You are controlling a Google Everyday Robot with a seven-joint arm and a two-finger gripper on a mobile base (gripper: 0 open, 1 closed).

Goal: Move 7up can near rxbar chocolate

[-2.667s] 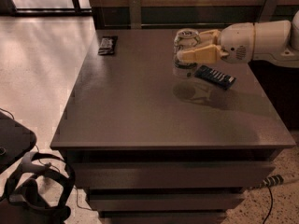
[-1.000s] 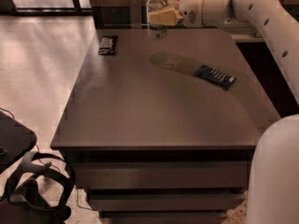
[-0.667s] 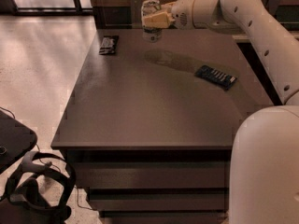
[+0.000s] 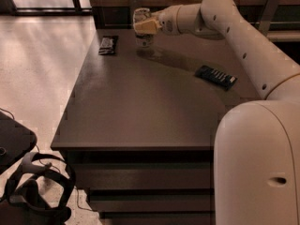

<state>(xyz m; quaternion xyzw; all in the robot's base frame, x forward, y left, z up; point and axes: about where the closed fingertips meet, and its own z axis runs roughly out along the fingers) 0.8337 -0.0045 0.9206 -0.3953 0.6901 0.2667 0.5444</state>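
Observation:
My gripper will set the 7up can down on the table [image 4: 125,50]. It will let go beside the edge of the rxbar chocolate that faces my arm.
The 7up can [image 4: 142,28] is upright at the far side of the table, its base at or just above the tabletop. My gripper [image 4: 145,26] is shut on the can, its tan fingers [image 4: 149,26] wrapped around the can's upper side, with the arm reaching in from the right. The rxbar chocolate [image 4: 107,45] lies flat near the table's far left corner, a short way left of the can and apart from it.
A longer dark flat bar with light marks [image 4: 216,77] lies on the right part of the brown table [image 4: 140,116]. My arm's large white body [image 4: 258,163] fills the lower right. A headset with cables [image 4: 33,191] lies on the floor at lower left.
My gripper has carried the can from the table's right side, near the longer bar, leftward and farther back, then lowered it toward the table close to the rxbar chocolate.

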